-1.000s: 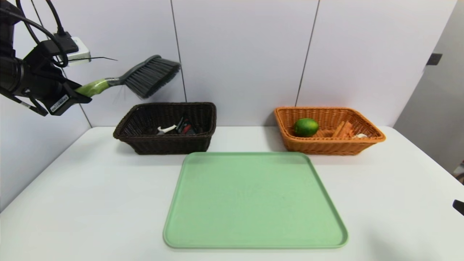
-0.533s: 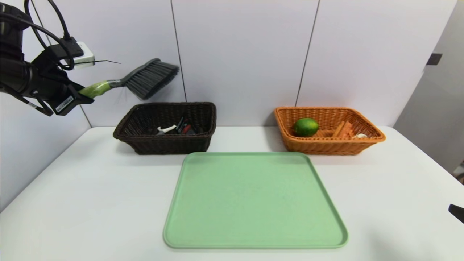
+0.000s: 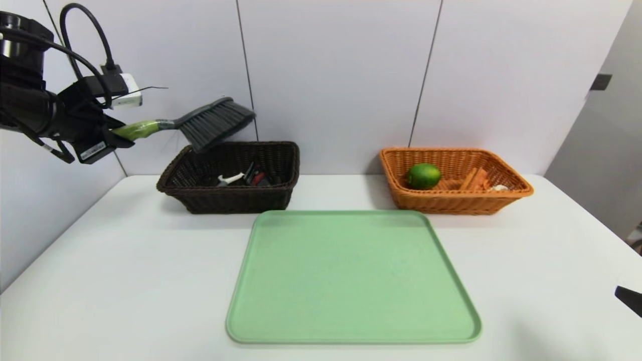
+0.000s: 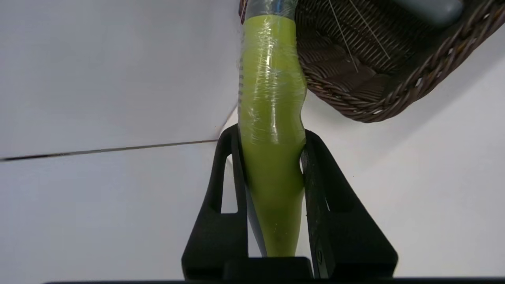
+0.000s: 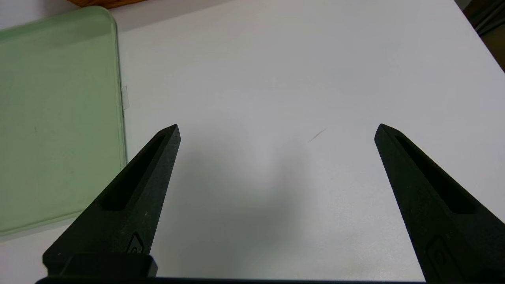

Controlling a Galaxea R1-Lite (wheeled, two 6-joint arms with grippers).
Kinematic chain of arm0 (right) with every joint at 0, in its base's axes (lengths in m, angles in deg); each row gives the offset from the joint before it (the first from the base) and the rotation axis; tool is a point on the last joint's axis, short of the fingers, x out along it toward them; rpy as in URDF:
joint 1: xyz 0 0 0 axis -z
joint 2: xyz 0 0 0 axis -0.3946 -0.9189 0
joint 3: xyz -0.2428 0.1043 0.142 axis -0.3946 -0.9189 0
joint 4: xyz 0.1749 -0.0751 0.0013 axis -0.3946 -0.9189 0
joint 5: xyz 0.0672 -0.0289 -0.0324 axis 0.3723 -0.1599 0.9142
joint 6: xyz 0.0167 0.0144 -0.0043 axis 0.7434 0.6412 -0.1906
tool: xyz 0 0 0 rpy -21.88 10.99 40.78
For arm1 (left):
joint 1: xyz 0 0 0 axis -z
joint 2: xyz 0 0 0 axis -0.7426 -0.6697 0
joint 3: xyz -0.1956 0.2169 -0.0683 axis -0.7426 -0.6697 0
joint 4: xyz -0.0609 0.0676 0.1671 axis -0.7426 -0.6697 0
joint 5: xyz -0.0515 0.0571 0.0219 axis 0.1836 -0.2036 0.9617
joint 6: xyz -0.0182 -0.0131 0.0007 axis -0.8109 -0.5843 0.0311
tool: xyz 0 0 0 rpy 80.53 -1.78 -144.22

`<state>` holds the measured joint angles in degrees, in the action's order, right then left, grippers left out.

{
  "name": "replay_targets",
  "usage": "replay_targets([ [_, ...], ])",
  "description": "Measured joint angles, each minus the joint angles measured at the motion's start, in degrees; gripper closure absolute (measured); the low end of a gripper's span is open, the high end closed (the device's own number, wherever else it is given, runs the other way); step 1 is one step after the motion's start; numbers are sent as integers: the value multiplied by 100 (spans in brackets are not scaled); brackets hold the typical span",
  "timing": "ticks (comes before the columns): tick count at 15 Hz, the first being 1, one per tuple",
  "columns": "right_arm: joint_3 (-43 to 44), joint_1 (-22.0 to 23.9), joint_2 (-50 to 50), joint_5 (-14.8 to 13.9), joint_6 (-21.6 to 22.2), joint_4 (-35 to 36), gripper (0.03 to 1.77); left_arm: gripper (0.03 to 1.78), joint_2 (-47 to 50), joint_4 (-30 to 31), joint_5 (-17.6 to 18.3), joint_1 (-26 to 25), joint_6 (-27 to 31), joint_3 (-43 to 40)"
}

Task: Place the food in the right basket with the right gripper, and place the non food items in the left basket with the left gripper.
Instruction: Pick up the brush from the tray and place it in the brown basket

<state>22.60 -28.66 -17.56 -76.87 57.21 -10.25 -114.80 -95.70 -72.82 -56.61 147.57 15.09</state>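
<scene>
Next, my left gripper lets go of the hand brush on top of the small items in the dark brown basket (image 3: 229, 166).
My left gripper (image 3: 113, 136) hangs high at the far left, shut on the green handle (image 4: 272, 118) of a hand brush (image 3: 213, 123). The brush's grey bristle head hovers over the back left corner of the dark brown left basket (image 3: 230, 200), which holds several small items. The orange right basket (image 3: 451, 203) holds a green lime (image 3: 423, 175) and some orange-brown food pieces. My right gripper (image 5: 276, 130) stands open and empty low over the bare table, right of the tray; only a tip of it (image 3: 629, 300) shows in the head view.
A pale green tray (image 3: 351, 276) with nothing on it lies in the middle of the white table (image 3: 125, 260), in front of both baskets. A grey panelled wall stands right behind the baskets.
The left gripper has carried the brush down and to the right; its bristle head now overlaps the left basket's rim. The right gripper's tip has shifted slightly at the right edge.
</scene>
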Motion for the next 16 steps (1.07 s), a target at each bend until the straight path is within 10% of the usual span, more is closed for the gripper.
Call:
replay_targets([
  [7,-50,0,-7,-11,2,-5,10,139,-364,308,66,-85,1549,38],
  [16,-172,9,6,-26,2,-10,10,139,-874,243,1052,-82,2338,291],
])
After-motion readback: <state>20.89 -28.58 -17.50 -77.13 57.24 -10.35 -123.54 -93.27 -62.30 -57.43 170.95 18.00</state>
